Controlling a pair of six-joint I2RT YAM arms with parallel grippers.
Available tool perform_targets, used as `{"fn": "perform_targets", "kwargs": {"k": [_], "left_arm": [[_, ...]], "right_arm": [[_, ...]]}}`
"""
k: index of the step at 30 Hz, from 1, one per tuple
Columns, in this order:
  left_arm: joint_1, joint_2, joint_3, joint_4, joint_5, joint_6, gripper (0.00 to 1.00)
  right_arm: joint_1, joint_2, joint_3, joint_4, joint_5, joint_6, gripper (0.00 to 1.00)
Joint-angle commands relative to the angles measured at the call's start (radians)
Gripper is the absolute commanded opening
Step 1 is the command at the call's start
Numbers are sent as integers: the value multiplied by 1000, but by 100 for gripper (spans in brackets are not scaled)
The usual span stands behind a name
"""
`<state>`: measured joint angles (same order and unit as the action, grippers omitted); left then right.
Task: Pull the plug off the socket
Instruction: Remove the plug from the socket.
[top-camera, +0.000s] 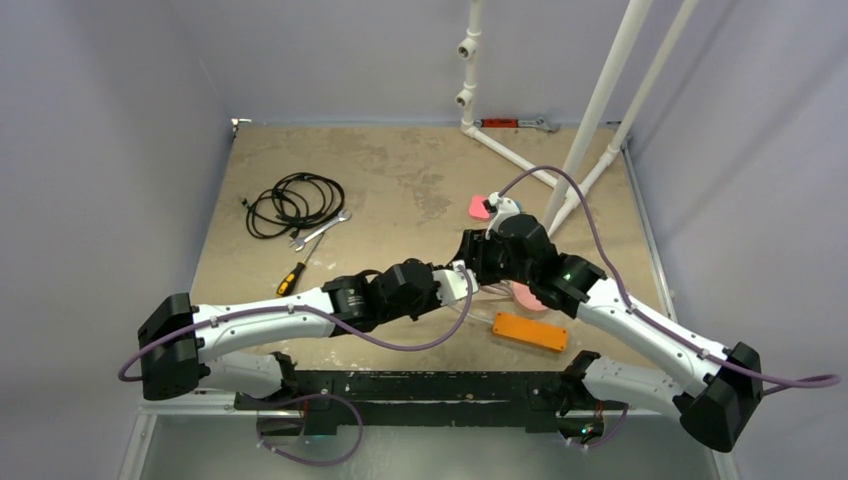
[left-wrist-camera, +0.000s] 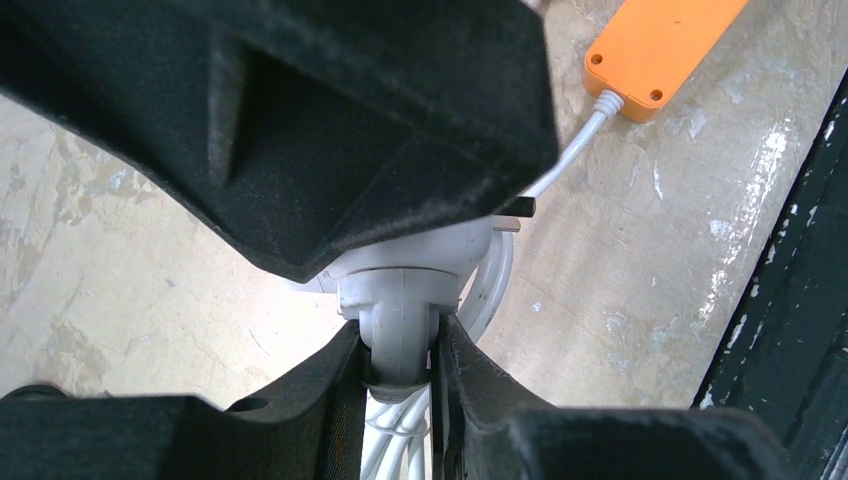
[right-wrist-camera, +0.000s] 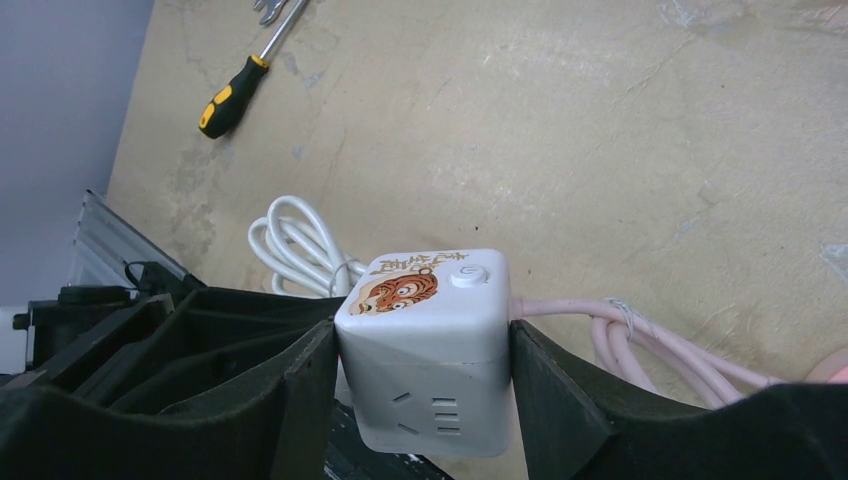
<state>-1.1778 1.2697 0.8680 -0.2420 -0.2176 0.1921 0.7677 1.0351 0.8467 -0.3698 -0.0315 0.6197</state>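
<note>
My right gripper is holding the white cube slanted and shallow in its fingers, so I will open them and grip the cube's sides (right-wrist-camera: 498, 385) deeper and squarely before pulling the plug.
The socket, a long orange power strip (top-camera: 530, 331), lies flat on the table near the front; it also shows in the left wrist view (left-wrist-camera: 660, 50). Its white cable (left-wrist-camera: 570, 150) runs to a white plug (left-wrist-camera: 400, 300). My left gripper (left-wrist-camera: 400, 350) is shut on the plug's neck. The plug sits against a white cube adapter (right-wrist-camera: 425, 300) with a tiger sticker. My right gripper (right-wrist-camera: 420, 335) is shut on the cube's two sides and holds it above the table. Both grippers meet at mid-table (top-camera: 470, 268).
A pink cable (right-wrist-camera: 640, 335) leaves the cube to the right. The white cable is coiled (right-wrist-camera: 295, 240) behind it. A screwdriver (top-camera: 292, 277), a wrench (top-camera: 320, 232) and a black cable coil (top-camera: 293, 203) lie at the left. White pipes (top-camera: 600, 100) stand at the back right.
</note>
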Motion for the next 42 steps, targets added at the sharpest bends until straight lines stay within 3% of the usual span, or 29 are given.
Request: {"fn": "perform_targets", "kwargs": {"k": [1, 5, 11, 13, 25, 33, 42], "left_arm": [[-12, 0, 12, 54, -16, -50, 0], [-13, 21, 23, 49, -29, -61, 0], [-13, 21, 16, 56, -42, -55, 0], [-13, 21, 17, 53, -53, -54, 0], [-12, 8, 25, 62, -9, -79, 0], [-11, -22, 20, 71, 9, -84, 0], [-11, -65, 3, 85, -3, -90, 0]], "right_arm": [[-1, -28, 38, 64, 56, 12, 7], [1, -20, 20, 72, 34, 22, 26], [2, -58, -1, 75, 9, 50, 73], [2, -80, -6, 64, 14, 62, 79], [40, -117, -42, 26, 77, 132, 84], [120, -58, -60, 80, 94, 158, 83], [128, 0, -74, 44, 199, 160, 81]]}}
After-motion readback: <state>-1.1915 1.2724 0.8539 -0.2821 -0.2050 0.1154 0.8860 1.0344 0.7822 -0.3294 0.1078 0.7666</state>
